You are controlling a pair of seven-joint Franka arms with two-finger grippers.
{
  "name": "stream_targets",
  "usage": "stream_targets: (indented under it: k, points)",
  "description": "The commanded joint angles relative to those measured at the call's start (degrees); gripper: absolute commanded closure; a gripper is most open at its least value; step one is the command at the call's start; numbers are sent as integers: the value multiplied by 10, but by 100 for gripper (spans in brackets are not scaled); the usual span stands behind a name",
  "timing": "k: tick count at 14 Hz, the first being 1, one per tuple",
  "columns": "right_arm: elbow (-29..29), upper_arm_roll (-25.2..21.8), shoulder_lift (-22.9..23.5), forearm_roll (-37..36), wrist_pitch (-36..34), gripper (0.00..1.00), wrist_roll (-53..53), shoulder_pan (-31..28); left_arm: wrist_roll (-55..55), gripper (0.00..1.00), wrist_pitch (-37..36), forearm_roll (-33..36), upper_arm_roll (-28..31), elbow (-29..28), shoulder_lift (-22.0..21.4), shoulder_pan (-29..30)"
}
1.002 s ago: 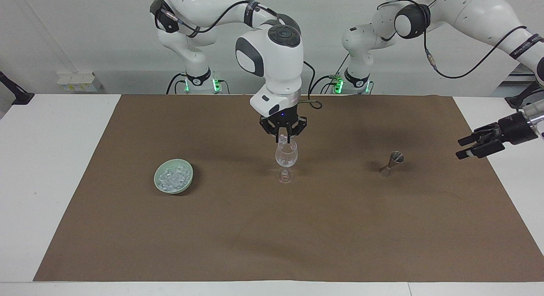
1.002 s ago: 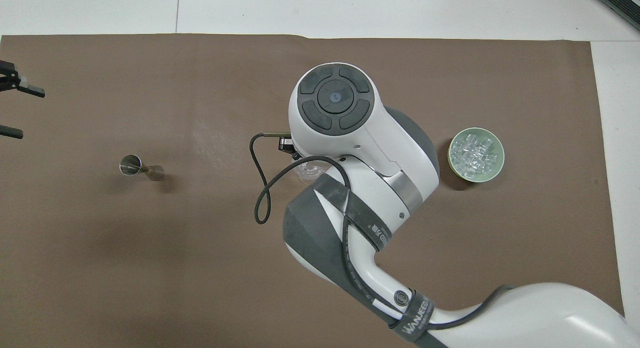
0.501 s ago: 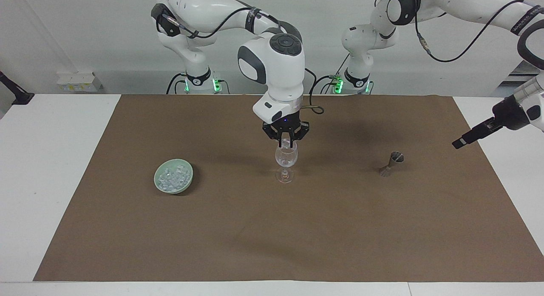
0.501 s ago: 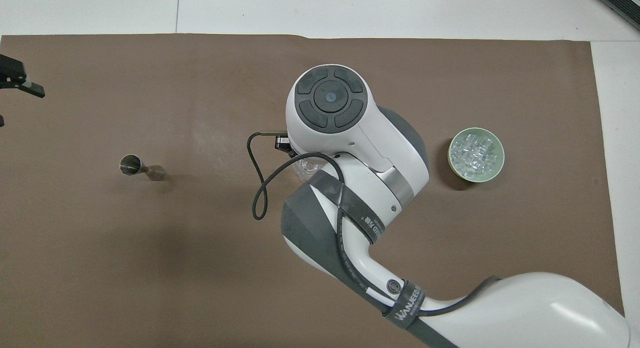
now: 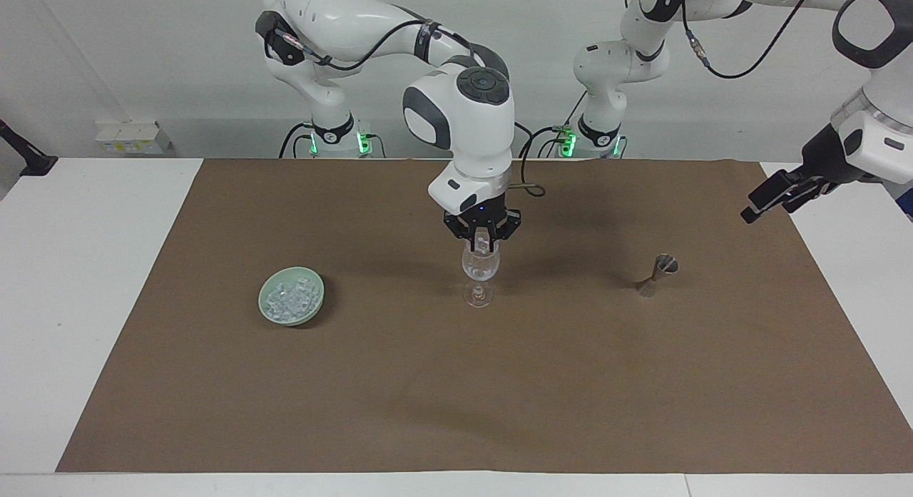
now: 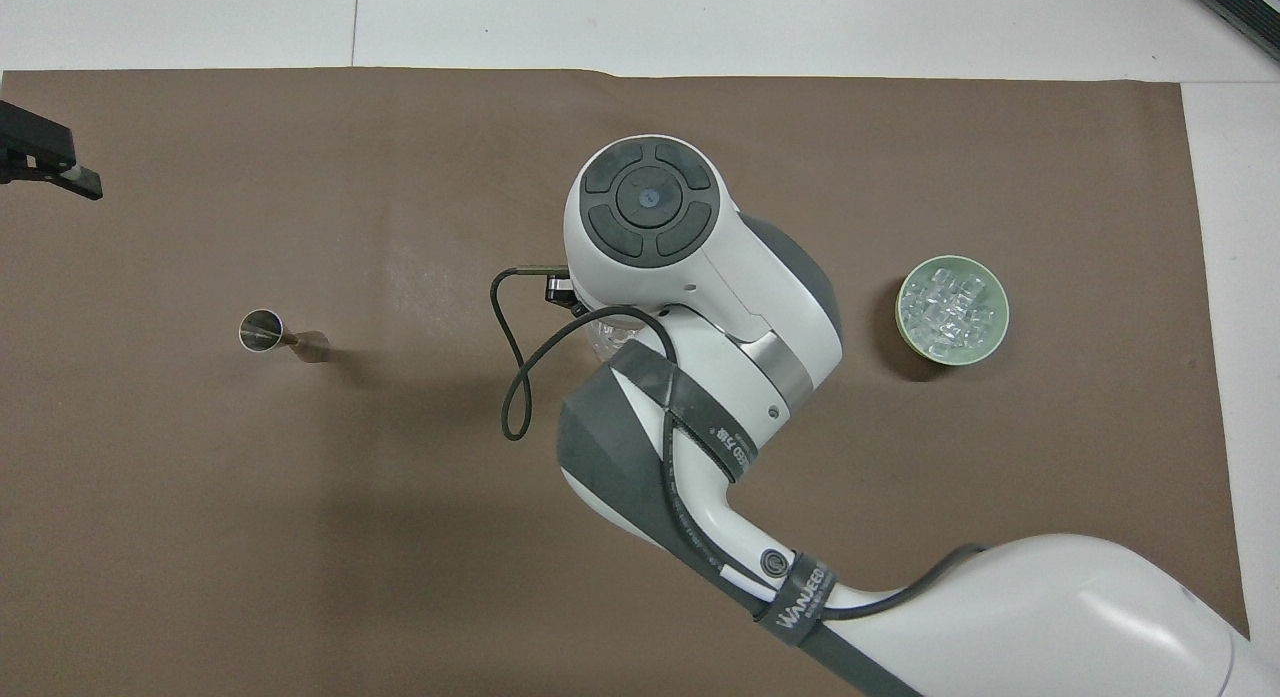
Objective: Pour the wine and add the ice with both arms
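My right gripper will release the ice cube, now held at the glass's rim, inside the clear stemmed wine glass [image 6: 620, 329] in the middle of the mat.
A clear stemmed wine glass [image 5: 479, 270] stands mid-mat; the overhead view shows only a sliver of it [image 6: 610, 335] under the right arm. My right gripper [image 5: 482, 243] points straight down at the glass's rim, shut on a small clear ice cube [image 5: 483, 244]. More ice [image 5: 289, 297] is heaped in a pale green bowl [image 5: 285, 319] toward the right arm's end of the table, also in the overhead view [image 6: 901, 312]. I cannot make out any wine in the glass. My left gripper [image 5: 764, 202] is open and empty, raised over the mat's edge at the left arm's end.
A small metal jigger [image 5: 656, 274] stands on the brown mat [image 5: 456, 397] between the glass and the left arm's end of the table; it also shows in the overhead view [image 6: 280, 335]. The right arm's wrist [image 6: 650, 202] hides the glass from above.
My right gripper has come down with the ice cube to the glass's rim. My left arm has risen and turned its gripper, drawing it up by the mat's edge.
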Motion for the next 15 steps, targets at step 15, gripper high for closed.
stream_targets:
  k: [15]
  points:
    - [3, 12, 2, -19, -11, 62, 14, -4, 16, 0, 60, 57, -60, -292, -200, -18]
